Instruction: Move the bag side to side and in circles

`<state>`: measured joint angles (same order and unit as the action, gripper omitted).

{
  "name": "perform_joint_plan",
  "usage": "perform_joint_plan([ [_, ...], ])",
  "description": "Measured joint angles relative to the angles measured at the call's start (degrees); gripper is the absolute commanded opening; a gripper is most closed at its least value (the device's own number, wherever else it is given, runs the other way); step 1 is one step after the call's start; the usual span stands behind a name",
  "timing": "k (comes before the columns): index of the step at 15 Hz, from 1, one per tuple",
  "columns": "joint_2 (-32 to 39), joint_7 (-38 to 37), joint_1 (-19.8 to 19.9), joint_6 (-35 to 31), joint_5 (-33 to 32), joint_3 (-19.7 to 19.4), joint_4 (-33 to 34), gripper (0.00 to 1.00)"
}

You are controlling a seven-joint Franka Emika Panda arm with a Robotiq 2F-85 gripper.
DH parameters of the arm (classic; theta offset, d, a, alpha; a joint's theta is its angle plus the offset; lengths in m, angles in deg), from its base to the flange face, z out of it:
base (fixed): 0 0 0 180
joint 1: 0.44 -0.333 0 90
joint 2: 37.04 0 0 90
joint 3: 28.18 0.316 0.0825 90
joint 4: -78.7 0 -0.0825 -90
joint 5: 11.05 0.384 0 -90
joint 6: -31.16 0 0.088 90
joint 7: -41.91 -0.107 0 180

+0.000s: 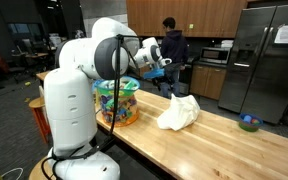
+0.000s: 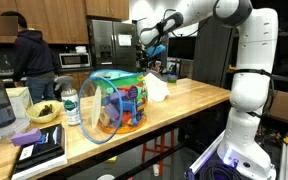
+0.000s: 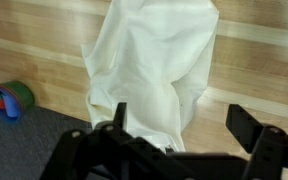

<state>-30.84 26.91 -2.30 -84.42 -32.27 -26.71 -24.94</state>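
The bunched cloth is at the bag's end [image 1: 176,99] [image 3: 172,126] nearest the kitchen counter, and my gripper should go down there next and close on it.
The bag [image 3: 149,70] is a wrinkled cream-white cloth bag lying in a heap on the wooden table [image 3: 254,70]. It shows in both exterior views [image 1: 178,112] [image 2: 157,89]. My gripper [image 3: 182,122] is open and hangs above the bag's near end, holding nothing. In the wrist view one finger [image 3: 119,115] stands over the cloth and the other over bare wood. In both exterior views the gripper [image 1: 164,64] [image 2: 147,55] is above the bag, apart from it. The strap handles cannot be made out.
A clear bin of colourful items [image 1: 117,103] [image 2: 119,105] stands on the table beside the arm's base. A small green bowl [image 1: 248,123] [image 3: 9,98] sits past the bag. A person [image 1: 172,50] stands by the kitchen counter behind. Bottles and containers [image 2: 71,105] crowd one table end.
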Motion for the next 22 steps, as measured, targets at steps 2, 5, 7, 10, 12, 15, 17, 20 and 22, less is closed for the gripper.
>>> perform_joint_plan([
  [2,1.0,-1.1,-0.5,-0.8,-2.2,0.0,0.0,1.0],
  [5,2.6,-3.6,-1.1,-2.8,-7.0,0.0,0.0,1.0],
  [7,3.4,-5.3,-1.4,-3.8,-10.4,-0.2,-0.2,1.0],
  [10,4.1,-6.3,-1.8,-3.9,-12.2,-0.3,-0.2,1.0],
  [12,4.2,-6.3,-1.8,-3.9,-12.2,-0.3,-0.2,1.0],
  [15,4.2,-6.3,-1.8,-3.9,-12.2,-0.3,-0.2,1.0],
  [17,4.2,-6.3,-1.8,-3.9,-12.2,-0.3,-0.2,1.0],
  [20,4.5,-6.3,-2.0,-3.9,-12.4,-0.3,-0.7,1.0],
  [22,5.3,-6.5,-2.1,-3.9,-13.0,-0.3,-0.7,1.0],
])
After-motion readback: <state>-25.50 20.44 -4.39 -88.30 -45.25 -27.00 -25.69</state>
